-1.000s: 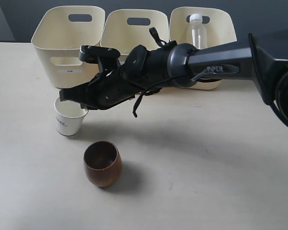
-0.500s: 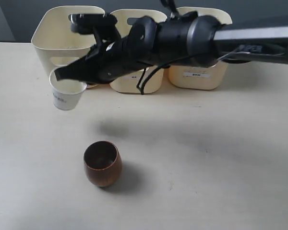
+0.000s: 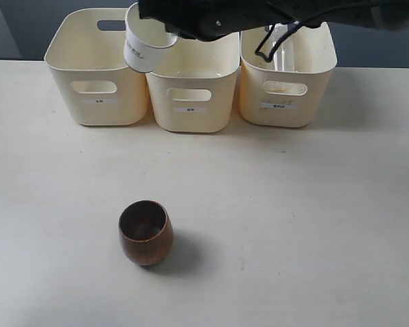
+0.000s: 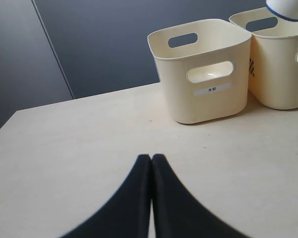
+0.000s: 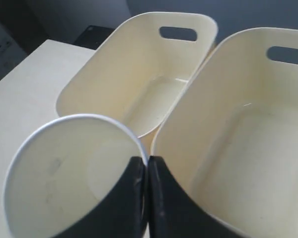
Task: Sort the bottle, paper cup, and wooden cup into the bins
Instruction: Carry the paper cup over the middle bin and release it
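Observation:
Next, I release the white paper cup from my right gripper inside the empty middle bin (image 3: 181, 69).
My right gripper (image 3: 169, 33) is shut on the rim of the white paper cup (image 3: 145, 46), which hangs in the air over the seam between the left bin (image 3: 75, 75) and the middle bin (image 3: 191, 112). The right wrist view looks down into the paper cup (image 5: 64, 173), gripper (image 5: 146, 161) and both empty bins. The clear bottle (image 3: 283, 53) stands in the right bin (image 3: 317, 95), its cap hidden by the arm. On the table in front sits the brown wooden cup (image 3: 145, 233). My left gripper (image 4: 151, 157) is shut and empty, low over the table.
The left wrist view shows the left bin (image 4: 203, 106), part of the middle bin (image 4: 283, 84) and the paper cup's base (image 4: 287, 7) at the top corner. A dark wall stands behind the table's far edge.
The right arm has lifted the paper cup off the table, up and back to above the left and middle bins. The wooden cup has not moved.

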You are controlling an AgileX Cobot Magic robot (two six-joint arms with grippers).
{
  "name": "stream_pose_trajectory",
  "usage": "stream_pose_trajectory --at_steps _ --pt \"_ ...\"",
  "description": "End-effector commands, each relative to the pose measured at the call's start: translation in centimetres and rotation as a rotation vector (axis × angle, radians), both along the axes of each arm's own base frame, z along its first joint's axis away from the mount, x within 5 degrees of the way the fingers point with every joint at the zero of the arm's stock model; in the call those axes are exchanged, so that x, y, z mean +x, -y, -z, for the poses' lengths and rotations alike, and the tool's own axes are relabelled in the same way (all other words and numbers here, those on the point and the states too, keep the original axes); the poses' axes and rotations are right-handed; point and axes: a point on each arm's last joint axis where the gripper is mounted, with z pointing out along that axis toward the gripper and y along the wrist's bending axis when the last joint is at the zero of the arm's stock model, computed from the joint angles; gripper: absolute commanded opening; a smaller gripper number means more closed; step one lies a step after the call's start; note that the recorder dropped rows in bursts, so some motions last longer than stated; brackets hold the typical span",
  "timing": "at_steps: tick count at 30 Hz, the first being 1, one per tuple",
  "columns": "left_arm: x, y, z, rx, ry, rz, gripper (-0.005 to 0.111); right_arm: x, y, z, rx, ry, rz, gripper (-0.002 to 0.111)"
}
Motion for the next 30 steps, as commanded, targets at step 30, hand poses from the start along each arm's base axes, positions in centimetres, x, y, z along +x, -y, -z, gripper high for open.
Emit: stream_pose_trajectory --at_steps 30 --pt "0.0 0.0 0.0 0.004 0.008 0.003 0.0 5.2 3.2 4.8 -0.054 0.078 0.184 0.012"
